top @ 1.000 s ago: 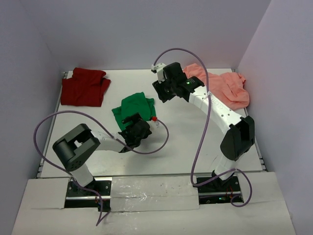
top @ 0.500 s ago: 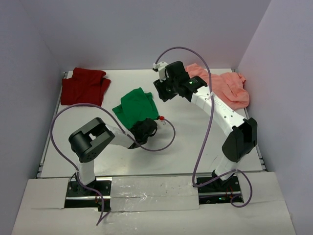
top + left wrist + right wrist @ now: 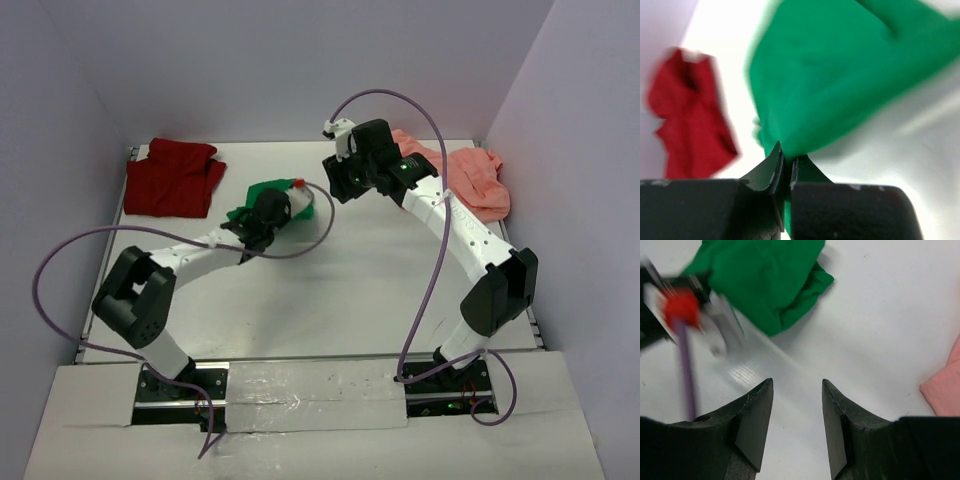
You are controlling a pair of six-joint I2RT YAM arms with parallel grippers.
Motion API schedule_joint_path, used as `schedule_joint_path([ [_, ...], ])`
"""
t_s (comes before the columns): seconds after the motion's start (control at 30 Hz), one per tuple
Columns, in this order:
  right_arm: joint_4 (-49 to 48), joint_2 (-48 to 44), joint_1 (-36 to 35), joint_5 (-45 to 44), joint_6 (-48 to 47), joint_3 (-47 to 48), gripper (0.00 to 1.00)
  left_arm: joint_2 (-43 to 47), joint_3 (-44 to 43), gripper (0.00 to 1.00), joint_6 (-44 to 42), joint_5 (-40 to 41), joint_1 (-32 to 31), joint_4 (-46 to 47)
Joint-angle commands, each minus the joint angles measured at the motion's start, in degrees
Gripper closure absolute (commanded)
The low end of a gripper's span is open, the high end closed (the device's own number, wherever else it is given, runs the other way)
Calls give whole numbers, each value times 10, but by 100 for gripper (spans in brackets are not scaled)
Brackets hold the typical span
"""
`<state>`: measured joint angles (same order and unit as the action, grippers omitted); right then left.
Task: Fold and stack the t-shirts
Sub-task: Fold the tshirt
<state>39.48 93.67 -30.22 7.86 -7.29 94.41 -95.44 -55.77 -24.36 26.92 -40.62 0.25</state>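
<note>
The green t-shirt will come to lie on top of the dark red t-shirt [image 3: 174, 169] [image 3: 694, 111] near the back wall, where my left gripper needs to let go of it.
The bright green t-shirt [image 3: 298, 203] is held up off the table in my left gripper [image 3: 262, 205]. In the left wrist view the left gripper [image 3: 787, 159] is shut on an edge of the green t-shirt [image 3: 840, 75], which spreads ahead of the jaws. The dark red t-shirt [image 3: 172, 178] lies crumpled at the far left, blurred in the left wrist view [image 3: 687, 120]. The salmon pink t-shirt [image 3: 462, 176] lies at the far right. My right gripper [image 3: 797, 385] hangs open over bare table, right of the green t-shirt [image 3: 765, 280].
White walls close the table [image 3: 360, 290] on the left, back and right. The right arm's purple cable [image 3: 425, 270] loops above the table's right half, and the left arm's cable [image 3: 300, 245] curls beside the green t-shirt. A pink corner [image 3: 945, 390] shows at the right wrist view's edge.
The left gripper closed on the green t-shirt's near edge and carried it toward the back of the table, bunching the cloth. The right gripper drifted slightly right and stayed open.
</note>
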Motion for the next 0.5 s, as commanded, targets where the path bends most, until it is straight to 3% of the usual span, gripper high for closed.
schedule_joint_path([
  [0.0,-5,-32,2,15,4,-5,49,51,-75,100,7,-20,48,-25],
  [0.23,-8,-44,2,10,5,-12,49,35,-162,100,-2,-68,104,-59],
  [0.47,-13,-57,10,15,3,-25,49,22,-159,100,-9,-95,114,-75],
])
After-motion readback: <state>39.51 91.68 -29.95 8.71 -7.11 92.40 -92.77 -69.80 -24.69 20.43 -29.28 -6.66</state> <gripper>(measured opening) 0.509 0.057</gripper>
